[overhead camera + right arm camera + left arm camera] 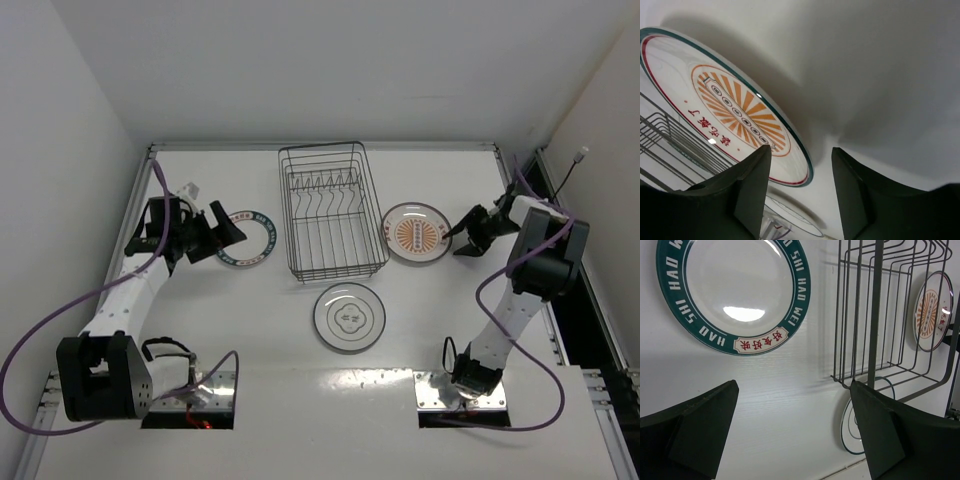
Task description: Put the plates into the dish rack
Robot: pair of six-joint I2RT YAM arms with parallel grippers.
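Observation:
The left gripper should next go to the teal-rimmed plate and close on its edge [238,263] [753,354] by the red lettering.
The dish rack [330,212] stands at mid-table with no plate in it. The teal-rimmed plate [247,240] lies flat to its left. My left gripper [228,240] is open and empty at that plate's left edge; in the left wrist view the plate [735,290] lies ahead of the open gripper [794,385]. The orange-centred plate [416,232] lies right of the rack. My right gripper [453,242] is open at its right rim; the right wrist view shows the plate's [725,105] edge between the spread jaws of the gripper [801,150]. The thin-ringed plate [349,317] lies in front of the rack.
White walls enclose the table on the left, back and right. The rack's wire wall [880,315] stands close to the right of my left gripper. The rack's wires [670,145] also show at the left of the right wrist view. Purple cables trail from both arms.

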